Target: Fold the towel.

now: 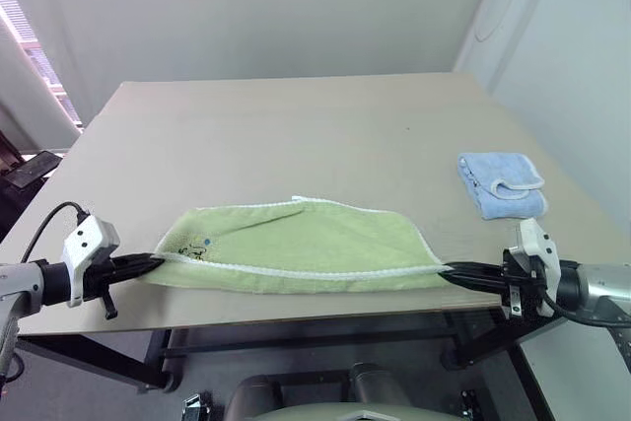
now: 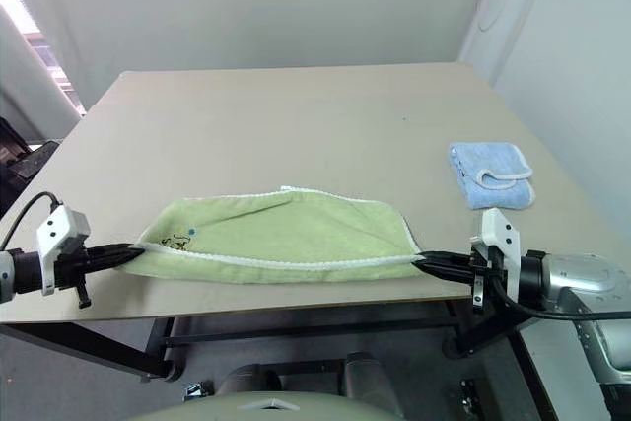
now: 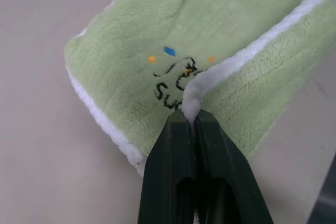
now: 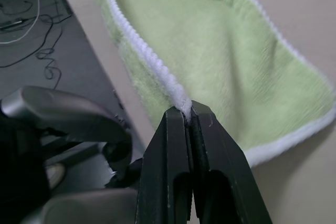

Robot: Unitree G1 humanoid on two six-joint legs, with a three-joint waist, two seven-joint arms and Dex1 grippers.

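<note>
My right gripper is going to release the corner of the towel, now near the table's front edge, by the towel's far corner [image 1: 409, 202] on the side toward the light blue cloth.
The light green towel [image 1: 296, 244] with white edging lies folded over near the table's front edge, its dark logo [image 3: 176, 80] near the left end. My left gripper [image 1: 158, 262] is shut on the towel's left corner; in the left wrist view the white trim is pinched between the black fingers [image 3: 173, 150]. My right gripper [image 1: 446, 270] is shut on the right corner, the edging clamped at the fingertips [image 4: 176, 129]. The upper edge of the towel is stretched taut between both grippers, just over the front edge.
A smaller light blue cloth [image 1: 501, 184] with white trim lies folded at the table's right side. The beige table [image 1: 296, 135] reaches back towards a grey wall. Below the front edge are the table's dark frame and the floor.
</note>
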